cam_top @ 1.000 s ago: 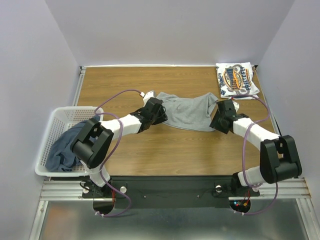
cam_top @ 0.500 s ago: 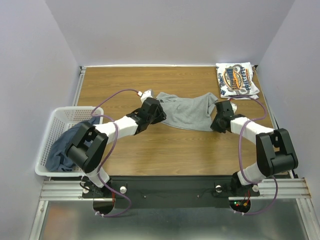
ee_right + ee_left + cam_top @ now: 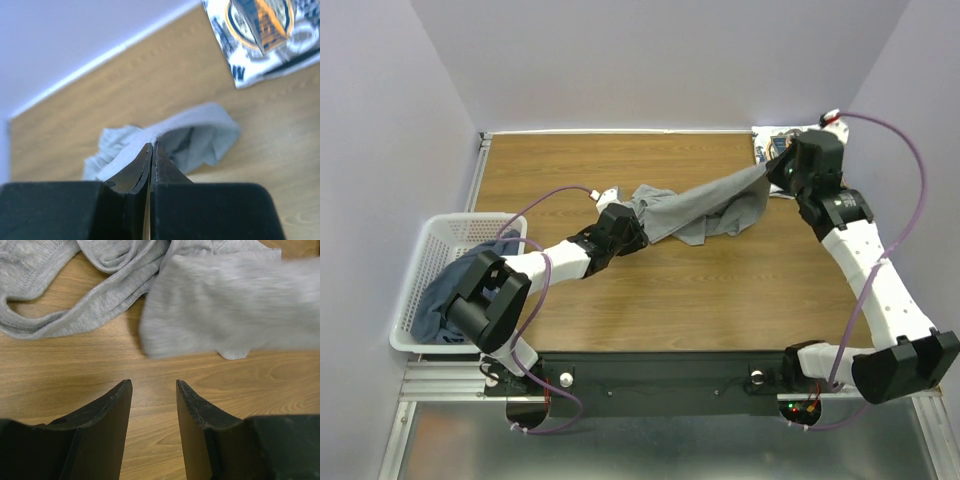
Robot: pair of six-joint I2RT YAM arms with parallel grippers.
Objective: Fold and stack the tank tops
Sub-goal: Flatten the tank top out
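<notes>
The fingers of my left gripper should close on the loose corner [image 3: 653,240] [image 3: 151,351] of the light grey tank top, across from the end that my right gripper holds.
The light grey tank top [image 3: 700,205] is stretched across the middle of the table. Its right edge is lifted off the wood by my right gripper [image 3: 772,172], which is shut on a pinch of that cloth [image 3: 200,132]. My left gripper [image 3: 632,232] rests low at the grey top's left end, open, with only bare wood between its fingers [image 3: 115,405]. The cloth [image 3: 225,305] lies just ahead of them, apart. The white tank top with the blue-and-orange logo [image 3: 260,35] lies folded at the back right corner, mostly hidden by my right arm in the top view. The dark slate blue tank top [image 3: 445,300] lies crumpled in the basket.
A white lattice basket [image 3: 420,255] stands at the table's left edge beside my left arm's base. Purple walls close in the back and both sides. Cables loop over both arms.
My right gripper closed on the grey top's right edge and rose toward the back right, pulling the cloth taut. The left gripper stayed open and shifted slightly nearer.
</notes>
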